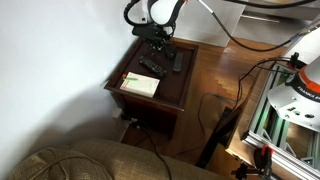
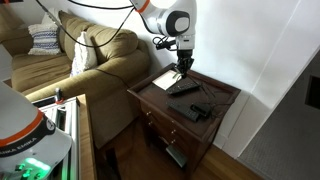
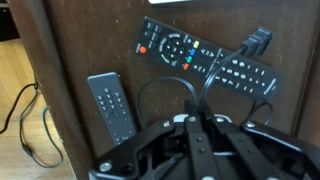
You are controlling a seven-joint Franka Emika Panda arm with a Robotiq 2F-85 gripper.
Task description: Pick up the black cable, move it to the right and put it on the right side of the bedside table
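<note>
Next, my gripper lets go of the cable on the table's far part (image 1: 143, 48) (image 3: 256, 134), between the long black remote and the white wall.
The bedside table (image 1: 172, 90) is dark reddish-brown wood with a glossy top; it also shows in the other exterior view (image 2: 216, 93) and the wrist view (image 3: 80, 50). The thin black cable (image 3: 257, 41) loops over the table top, runs from its plug end across a long remote, and passes between my fingers. My gripper (image 3: 196, 125) is low over the table's far part and shut on the cable. It shows in both exterior views (image 1: 160, 42) (image 2: 183, 67), and in the second the thin cable can be seen below it.
A long black remote (image 3: 195, 57) and a smaller grey-black remote (image 3: 110, 105) lie on the table beside the cable. A white booklet (image 1: 140, 84) lies near the table's front. A sofa (image 2: 90, 55) stands beside the table. Loose cords lie on the floor (image 3: 30, 135).
</note>
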